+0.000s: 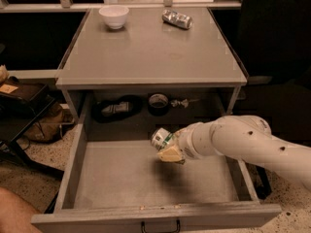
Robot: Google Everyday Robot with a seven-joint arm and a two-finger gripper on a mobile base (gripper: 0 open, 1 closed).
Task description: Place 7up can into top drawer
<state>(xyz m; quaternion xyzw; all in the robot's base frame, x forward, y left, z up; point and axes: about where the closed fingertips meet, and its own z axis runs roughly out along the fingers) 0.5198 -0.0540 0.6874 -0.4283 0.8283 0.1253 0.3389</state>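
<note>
Next, I release the 7up can, now held tilted inside the open drawer, on the middle of the top drawer's grey bottom (164, 161).
The 7up can (161, 139), white and green with a silver end, is held tilted in my gripper (167, 148) inside the open top drawer (146, 181), just above its flat grey bottom near the middle. The gripper's cream-coloured fingers (171, 155) are closed around the can. My white arm (243, 142) reaches in from the right over the drawer's right wall. The drawer's small black handle (160, 225) shows at the bottom edge.
On the grey tabletop (150, 52) stand a white bowl (114, 16) at the back left and a plain silver can (177, 19) lying at the back right. Inside the drawer, at its back, lie a dark strap (115, 108) and a tape roll (158, 102). A bag (41, 123) lies at left.
</note>
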